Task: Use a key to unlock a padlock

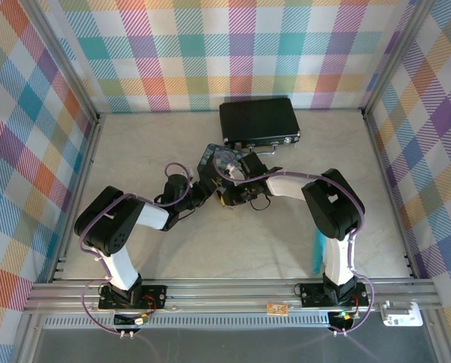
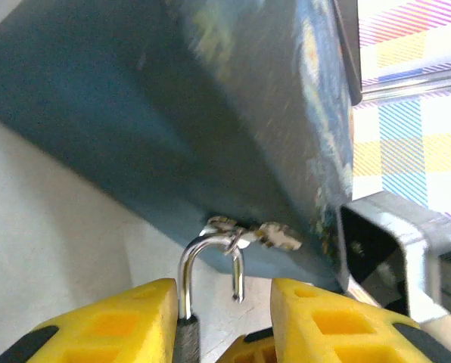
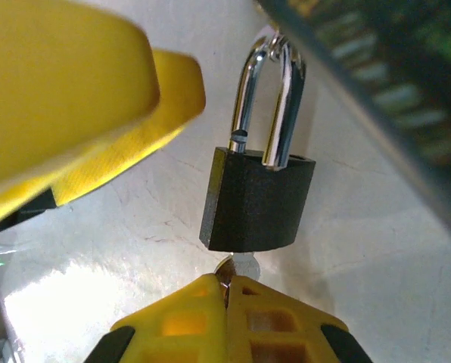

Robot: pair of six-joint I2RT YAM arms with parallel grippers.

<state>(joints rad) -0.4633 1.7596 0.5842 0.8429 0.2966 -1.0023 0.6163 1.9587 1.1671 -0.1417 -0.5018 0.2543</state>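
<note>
The shackle's short leg is free, but the shackle still hangs through the hasp. So my right gripper will leave the key and take the padlock's black body [image 3: 259, 201].
The black padlock [image 3: 259, 200] hangs by its metal shackle [image 3: 275, 83] from the hasp of a blue painted tin [image 2: 172, 113]. The shackle's short leg [image 2: 238, 283] stands out of the body, its tip bare. My right gripper [image 3: 227, 281] is shut on the silvery head of the key [image 3: 244, 265], which sits against the underside of the padlock. My left gripper [image 2: 224, 287] is part open around the shackle [image 2: 203, 253]. Its fingers stand apart, clear of the dark body. Both grippers meet in front of the tin [image 1: 225, 162].
A black briefcase [image 1: 259, 121] with silver latches lies just behind the tin. A turquoise stick [image 1: 317, 261] lies beside the right arm's base. Checked walls close the table on three sides, with bare tabletop [image 1: 172, 257] in front.
</note>
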